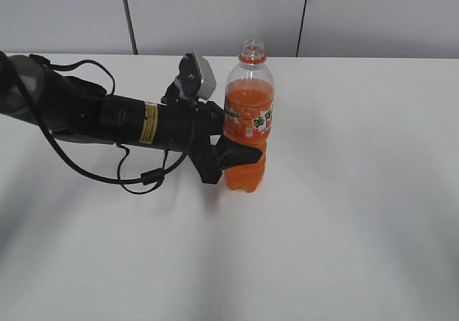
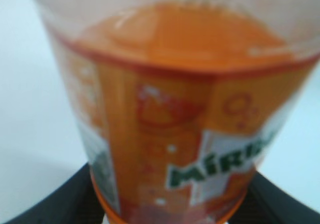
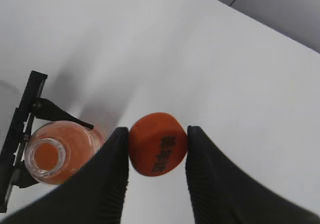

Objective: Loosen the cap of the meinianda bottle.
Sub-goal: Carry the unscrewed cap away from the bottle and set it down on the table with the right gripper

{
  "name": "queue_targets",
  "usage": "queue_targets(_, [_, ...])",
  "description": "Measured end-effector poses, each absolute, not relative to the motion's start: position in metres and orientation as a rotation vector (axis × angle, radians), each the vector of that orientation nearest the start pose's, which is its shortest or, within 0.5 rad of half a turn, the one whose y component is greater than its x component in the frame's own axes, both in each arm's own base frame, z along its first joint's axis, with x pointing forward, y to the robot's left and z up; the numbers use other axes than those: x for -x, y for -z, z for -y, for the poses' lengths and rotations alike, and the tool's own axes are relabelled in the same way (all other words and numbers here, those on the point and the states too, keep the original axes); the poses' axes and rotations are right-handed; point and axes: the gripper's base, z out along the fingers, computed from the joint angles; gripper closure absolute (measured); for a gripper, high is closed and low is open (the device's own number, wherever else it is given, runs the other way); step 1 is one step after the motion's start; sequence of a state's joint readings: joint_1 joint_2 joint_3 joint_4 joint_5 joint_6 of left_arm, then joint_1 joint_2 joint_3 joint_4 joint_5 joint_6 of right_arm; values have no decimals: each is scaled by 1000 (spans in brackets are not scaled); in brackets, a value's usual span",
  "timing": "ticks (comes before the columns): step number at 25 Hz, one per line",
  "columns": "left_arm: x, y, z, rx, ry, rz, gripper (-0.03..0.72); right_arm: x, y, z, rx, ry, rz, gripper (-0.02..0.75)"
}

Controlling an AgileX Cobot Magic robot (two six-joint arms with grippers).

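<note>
My right gripper is to let go of the orange cap, held high above the table, on the white table, across the meinianda bottle [image 1: 382, 163] from my left gripper.
The meinianda bottle [image 1: 248, 124] stands upright on the white table, its neck open with no cap on it. My left gripper [image 1: 233, 149] is shut on the bottle's lower body, just below the label; the left wrist view shows the label [image 2: 190, 149] filling the frame between the black fingers. My right gripper [image 3: 157, 139] is shut on the orange cap [image 3: 158, 150] and holds it high above the table, to the right of the open bottle mouth [image 3: 46, 156]. The right arm is out of the exterior view.
The white table [image 1: 358, 213] spreads on all sides of the bottle. A grey panelled wall [image 1: 215, 13] runs behind the table's far edge. The left arm and its cable [image 1: 136, 178] lie across the left part of the table.
</note>
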State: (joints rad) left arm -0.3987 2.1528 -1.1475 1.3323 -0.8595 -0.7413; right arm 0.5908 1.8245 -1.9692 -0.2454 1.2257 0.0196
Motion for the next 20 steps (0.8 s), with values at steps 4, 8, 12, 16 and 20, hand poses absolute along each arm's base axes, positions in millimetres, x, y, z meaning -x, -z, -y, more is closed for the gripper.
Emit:
queue_targets(4, [-349, -114, 219, -1274, 863, -1676, 283, -351, -390, -185, 634, -13, -2467, 468])
queue_targets(8, [-349, -114, 219, -1274, 863, -1676, 283, -367, -390, -151, 529, 9, -2495, 468])
queue_targets(12, [-349, -114, 219, -1274, 863, -1676, 283, -378, -390, -121, 440, 42, -2513, 468])
queue_targets(16, [-349, -114, 219, -1274, 863, -1676, 283, -384, -385, -96, 359, 63, -2546, 468])
queue_targets(20, [-349, -114, 219, -1274, 863, -1676, 283, -383, -358, -73, 313, 54, -2657, 468])
